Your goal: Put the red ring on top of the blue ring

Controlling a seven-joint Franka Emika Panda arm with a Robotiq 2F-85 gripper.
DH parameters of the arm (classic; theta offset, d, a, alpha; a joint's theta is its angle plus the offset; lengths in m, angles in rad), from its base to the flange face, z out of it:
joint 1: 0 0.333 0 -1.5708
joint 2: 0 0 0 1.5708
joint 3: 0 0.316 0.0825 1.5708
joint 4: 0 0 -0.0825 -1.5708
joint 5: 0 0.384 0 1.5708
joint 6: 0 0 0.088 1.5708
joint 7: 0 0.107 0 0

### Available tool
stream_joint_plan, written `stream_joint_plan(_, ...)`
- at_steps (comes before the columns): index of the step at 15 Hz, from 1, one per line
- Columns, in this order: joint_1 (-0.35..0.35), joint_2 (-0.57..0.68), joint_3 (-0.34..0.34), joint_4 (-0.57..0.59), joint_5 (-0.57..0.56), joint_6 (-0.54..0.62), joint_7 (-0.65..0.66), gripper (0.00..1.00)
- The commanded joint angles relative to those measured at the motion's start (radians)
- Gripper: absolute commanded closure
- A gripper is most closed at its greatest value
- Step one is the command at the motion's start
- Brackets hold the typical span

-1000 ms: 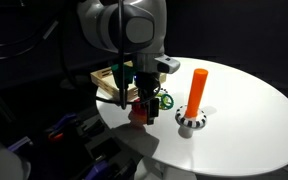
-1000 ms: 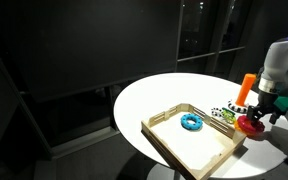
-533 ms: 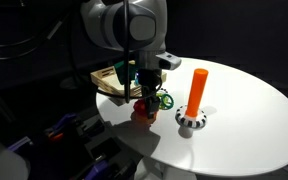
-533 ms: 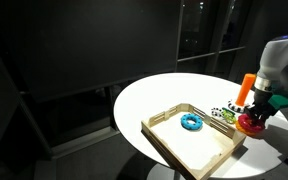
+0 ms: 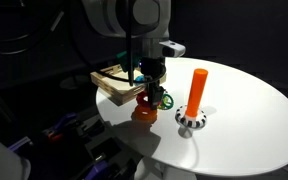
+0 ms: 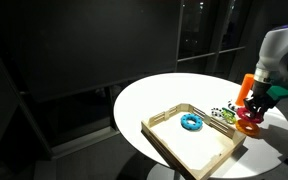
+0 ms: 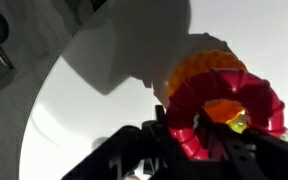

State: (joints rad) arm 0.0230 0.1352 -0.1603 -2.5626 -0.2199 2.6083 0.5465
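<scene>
The red ring, now just above the white table, will be released on the blue ring inside the wooden tray (image 5: pixel 144 78), beside the green ring.
The red ring (image 7: pixel 256 100) is in the lower right part of the wrist view, pinched at its near rim between the jaws of my gripper (image 7: pixel 197 140), which is shut on it. In both exterior views the gripper (image 5: pixel 147 96) (image 6: pixel 252 111) hangs over the table edge beside the tray, with the red ring (image 5: pixel 144 109) (image 6: pixel 250 123) at its tips, just above the white table. An orange ring (image 7: pixel 198 68) shows right behind the red one. The blue ring (image 6: pixel 191 122) lies flat inside the wooden tray (image 6: pixel 164 143), apart from the gripper.
An orange peg (image 5: pixel 197 88) stands upright on a black-and-white striped ring (image 5: pixel 190 121) close beside the gripper. A green ring (image 5: pixel 166 100) lies between the peg and the tray (image 5: pixel 109 87). The round white table (image 5: pixel 254 120) ends just below the gripper.
The jaws have shut on the red ring. The arm has since risen a little, lifting the ring with it.
</scene>
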Motion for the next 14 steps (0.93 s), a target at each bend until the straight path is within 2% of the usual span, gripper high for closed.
stream_joint_plan(1,-0.005,-0.046,0.037,0.025,0.064,-0.091,-0.028,0.90)
stream_joint_plan(5,0.002,-0.061,0.083,0.069,0.126,-0.174,-0.030,0.90)
stream_joint_plan(9,0.013,-0.058,0.112,0.113,0.096,-0.236,0.004,0.90)
stream_joint_plan(10,0.015,-0.057,0.115,0.119,0.092,-0.245,0.006,0.90)
stream_joint_plan(11,0.008,-0.045,0.113,0.098,0.101,-0.199,-0.007,0.91)
stream_joint_plan(12,0.009,-0.045,0.115,0.101,0.101,-0.203,-0.007,0.67)
stream_joint_plan(14,0.009,-0.040,0.115,0.100,0.101,-0.202,-0.007,0.67)
